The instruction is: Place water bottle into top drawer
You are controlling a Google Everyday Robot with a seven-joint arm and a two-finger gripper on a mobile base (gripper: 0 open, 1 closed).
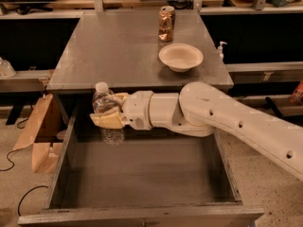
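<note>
Next, my gripper releases the water bottle on the bottom of the top drawer, near the drawer's side (110, 172) that faces the cardboard box.
The water bottle (106, 112), clear with a white cap, stands upright in my gripper (109, 115). The tan fingers (107, 121) are shut around its middle. I hold it above the back left part of the open top drawer (142, 174), just in front of the grey table's front edge. The drawer is wide, grey and pulled fully out, with its front lip at the bottom of the view. My white arm (227, 122) reaches in from the right across the drawer's back.
On the grey table (118, 46) stand a gold-brown can (166, 23) and a white bowl (180, 56). A cardboard box (38, 131) leans on the floor left of the drawer. A black cable (14, 160) lies on the floor there.
</note>
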